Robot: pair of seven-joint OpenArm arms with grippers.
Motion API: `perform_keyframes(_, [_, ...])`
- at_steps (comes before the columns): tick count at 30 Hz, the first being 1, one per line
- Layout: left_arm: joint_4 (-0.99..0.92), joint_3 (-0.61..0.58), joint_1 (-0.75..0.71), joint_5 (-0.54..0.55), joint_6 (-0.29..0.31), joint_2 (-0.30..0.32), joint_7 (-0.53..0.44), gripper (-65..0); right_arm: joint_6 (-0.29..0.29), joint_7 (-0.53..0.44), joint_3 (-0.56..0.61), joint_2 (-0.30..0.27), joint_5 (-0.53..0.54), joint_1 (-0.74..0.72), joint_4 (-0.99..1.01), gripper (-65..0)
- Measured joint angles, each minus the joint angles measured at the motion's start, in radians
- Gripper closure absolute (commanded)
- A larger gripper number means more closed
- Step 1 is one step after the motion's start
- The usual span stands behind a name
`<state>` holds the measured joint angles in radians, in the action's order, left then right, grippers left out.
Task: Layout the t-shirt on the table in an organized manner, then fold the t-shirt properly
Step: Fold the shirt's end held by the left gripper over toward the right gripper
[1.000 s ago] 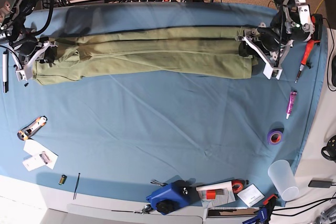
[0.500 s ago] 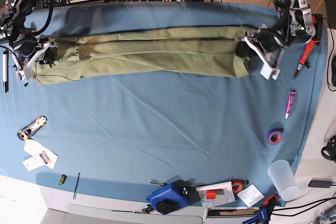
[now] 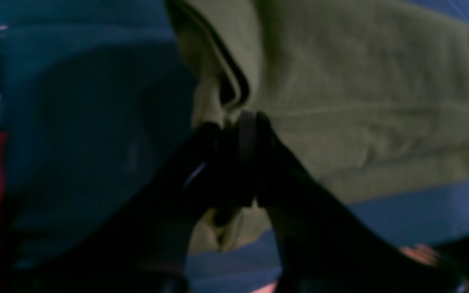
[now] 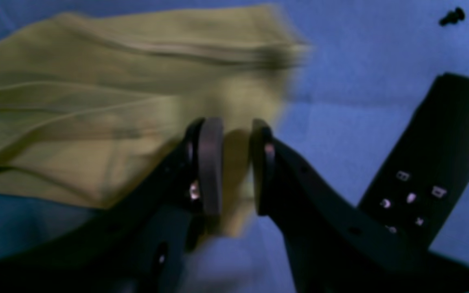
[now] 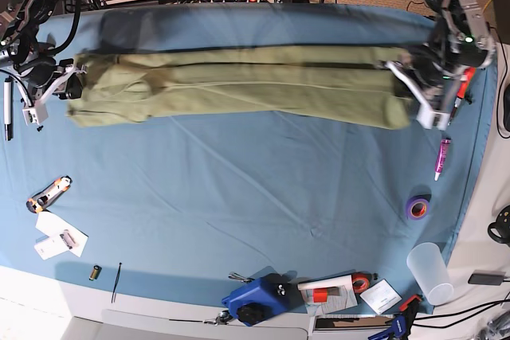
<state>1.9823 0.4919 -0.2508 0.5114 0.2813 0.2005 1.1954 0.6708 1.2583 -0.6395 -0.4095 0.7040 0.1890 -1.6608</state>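
Observation:
Next, my left gripper lets go of the olive-green t-shirt's end on the middle of its long band [image 5: 235, 93].
The olive-green t-shirt [image 5: 239, 85] is a long narrow band stretched across the far part of the light blue table [image 5: 239, 197]. My left gripper [image 5: 413, 89] is at its right end. In the left wrist view my left gripper [image 3: 238, 122] is shut on a folded edge of the t-shirt [image 3: 360, 101]. My right gripper [image 5: 64, 87] is at the left end. In the right wrist view my right gripper [image 4: 234, 162] has its jaws part open and empty, with the t-shirt [image 4: 96, 122] beyond them.
A red screwdriver [image 5: 464, 85], a pink marker [image 5: 441, 157], a purple tape roll [image 5: 417, 209] and a plastic cup [image 5: 429, 272] lie at the right. A utility knife [image 5: 48, 193] and papers [image 5: 60, 238] lie front left. A blue tool [image 5: 255, 300] sits at the front edge.
My left gripper has moved right and a little forward with the shirt's end. The whole shirt, with its left end, has shifted right.

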Motion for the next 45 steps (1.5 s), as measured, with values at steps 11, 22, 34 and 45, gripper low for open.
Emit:
perform_keyframes(11, [0.000, 0.142, -0.011, 0.224, 0.071, 0.126, 0.021, 0.0, 0.000, -0.033, -0.001, 0.003, 0.002, -0.071, 0.000, -13.4])
perform_keyframes(22, [0.332, 0.112, -0.105, 0.409, 0.177, -0.023, 0.008, 0.0, 0.000, -0.032, -0.002, 0.003, 0.001, -0.103, 0.000, -13.4])
perform_keyframes(34, [0.327, -0.396, -0.102, -0.019, 0.002, -0.069, -0.113, 0.0, 0.000, -0.032, -0.002, 0.006, 0.001, -0.103, 0.000, -13.4])
perform_keyframes(45, [0.282, -0.766, -0.061, -0.382, -0.121, -0.166, -0.215, 0.0, 0.000, -0.033, -0.002, 0.008, 0.001, -0.103, 0.000, -13.4])
